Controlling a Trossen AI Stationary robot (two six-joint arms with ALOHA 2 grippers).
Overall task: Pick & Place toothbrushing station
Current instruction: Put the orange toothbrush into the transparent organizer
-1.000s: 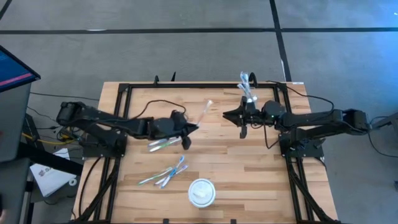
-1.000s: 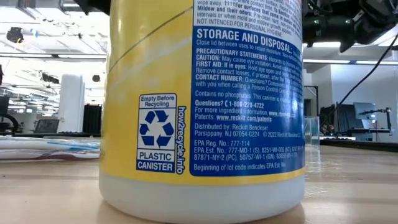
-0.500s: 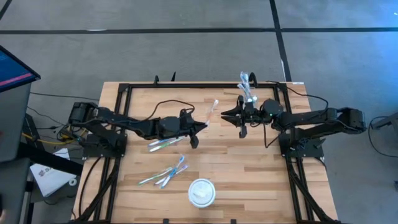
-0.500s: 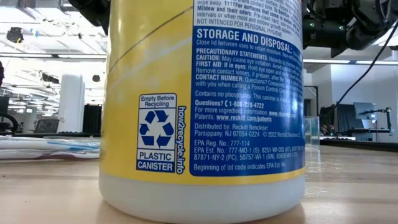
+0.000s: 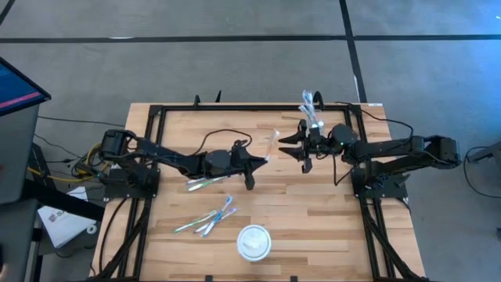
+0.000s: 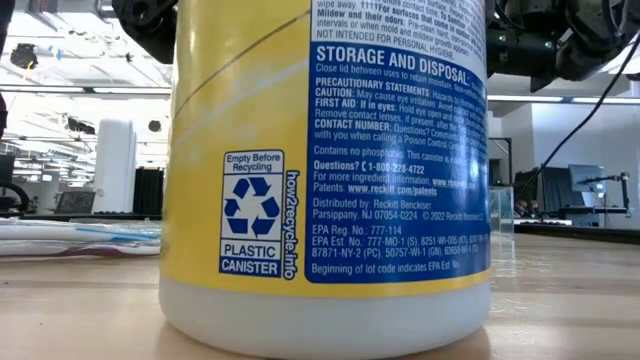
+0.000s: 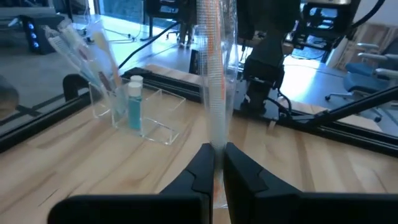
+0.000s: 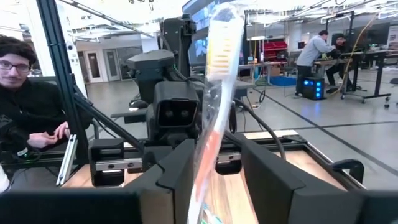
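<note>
Next, my right gripper grabs the toothbrush below its head (image 5: 273, 140), because my left gripper holds the toothbrush's lower end, which must go into the transparent organizer.
My left gripper (image 5: 262, 160) is shut on a toothbrush in a clear wrapper (image 5: 272, 145), held over the table's middle. The brush has an orange handle and pale bristles (image 8: 221, 37). My right gripper (image 5: 291, 145) faces it, open. In the right wrist view its fingers (image 8: 180, 171) stand just short of the wrapped brush; neither touches it. Behind, at the far right, the clear holder (image 5: 311, 113) stands on the table with toothbrushes and a blue tube (image 7: 135, 102) upright in it. My left gripper pinches the wrapped toothbrush by the lower end of its handle (image 7: 216, 149) between its two fingers. The fingers reach in about level from the table's left and lie across the brush. The brush stands nearly upright, head up, leaning toward the far edge, clear of the table.
Two greenish toothbrushes (image 5: 205, 182) lie under the left arm, and several blue and pink ones (image 5: 210, 219) nearer the front. A round white lid (image 5: 254, 241) near the front edge belongs to the yellow canister (image 6: 325, 180) that fills the low view. A person (image 8: 25, 93) sits beyond the table.
My left gripper has moved toward the table's right edge and a little down, carrying the wrapped toothbrush up to my right gripper. The brush has stayed clear of the table, head up, and now stands just short of the right fingertips.
</note>
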